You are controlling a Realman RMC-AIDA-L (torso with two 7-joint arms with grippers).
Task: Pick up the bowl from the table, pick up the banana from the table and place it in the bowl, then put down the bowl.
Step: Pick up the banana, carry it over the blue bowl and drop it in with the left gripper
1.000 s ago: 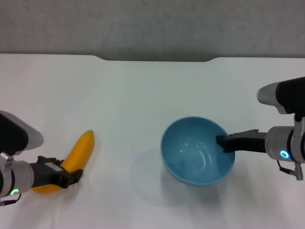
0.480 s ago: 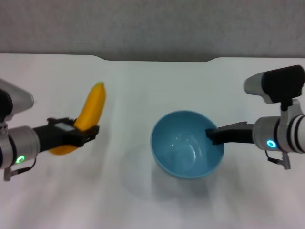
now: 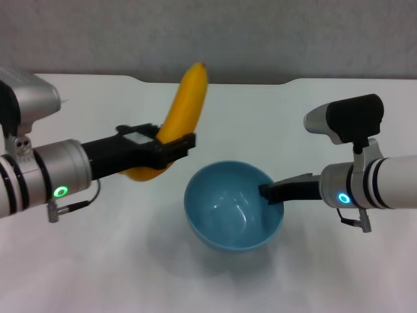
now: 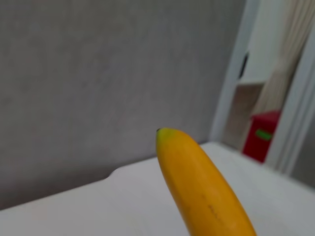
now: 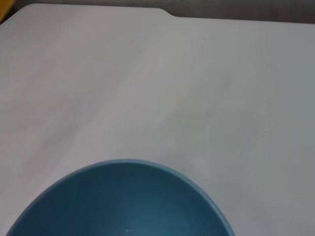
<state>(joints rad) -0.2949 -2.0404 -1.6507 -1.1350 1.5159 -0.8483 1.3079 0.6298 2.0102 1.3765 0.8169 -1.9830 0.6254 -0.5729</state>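
Note:
Next, my left gripper lets go of the banana inside the light blue bowl, leaning over its far rim (image 3: 228,170).
My left gripper (image 3: 171,150) is shut on the yellow-orange banana (image 3: 177,117) and holds it in the air, tip up, just left of and above the bowl. The banana also shows in the left wrist view (image 4: 202,189). My right gripper (image 3: 268,192) is shut on the right rim of the light blue bowl (image 3: 225,208) and holds it above the white table (image 3: 260,117); a shadow lies under it. The bowl's far rim shows in the right wrist view (image 5: 123,196). The bowl is empty.
The table's far edge has a shallow notch (image 3: 212,81) in front of a grey wall. A red box (image 4: 263,135) stands far off in the left wrist view.
My left gripper has lifted the banana off the table and carried it up and right toward the bowl. My right gripper has moved the held bowl left and nearer.

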